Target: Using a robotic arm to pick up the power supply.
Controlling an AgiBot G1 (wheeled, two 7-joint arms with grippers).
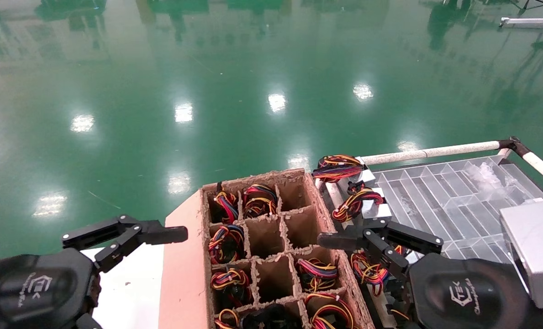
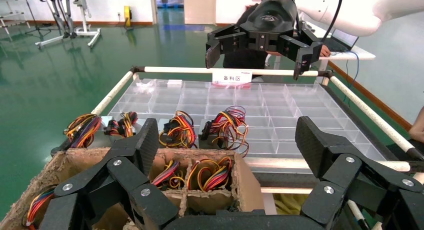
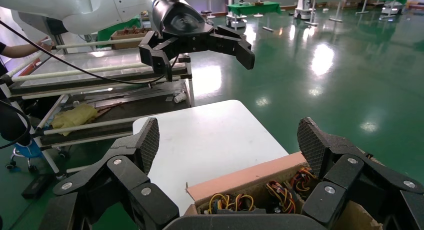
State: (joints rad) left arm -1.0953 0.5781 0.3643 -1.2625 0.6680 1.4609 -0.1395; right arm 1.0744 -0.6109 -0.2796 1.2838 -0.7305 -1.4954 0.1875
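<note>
My right gripper is going to close on the wire coil (image 1: 317, 268) of the power supply that sits in the box's tray-side row, next to the empty cells.
Several power supplies with tied red, yellow and black wire coils fill cells of the brown cardboard divider box (image 1: 271, 237). Others stand in a row on the near edge of the clear tray, such as one power supply (image 1: 360, 201) (image 2: 227, 127). My right gripper (image 1: 381, 240) (image 3: 230, 140) hangs open and empty above the box's right edge and this row. On the other side of the box, my left gripper (image 1: 125, 234) (image 2: 227, 145) hovers open and empty over the white table. Each wrist view shows the other gripper far off.
The clear compartment tray (image 1: 458, 201) lies right of the box, framed by a white tube rail (image 1: 431, 151). Left of the box is the white table (image 1: 129, 283) (image 3: 210, 135). Green floor lies beyond. A labelled sign (image 2: 231, 78) stands at the tray's far rail.
</note>
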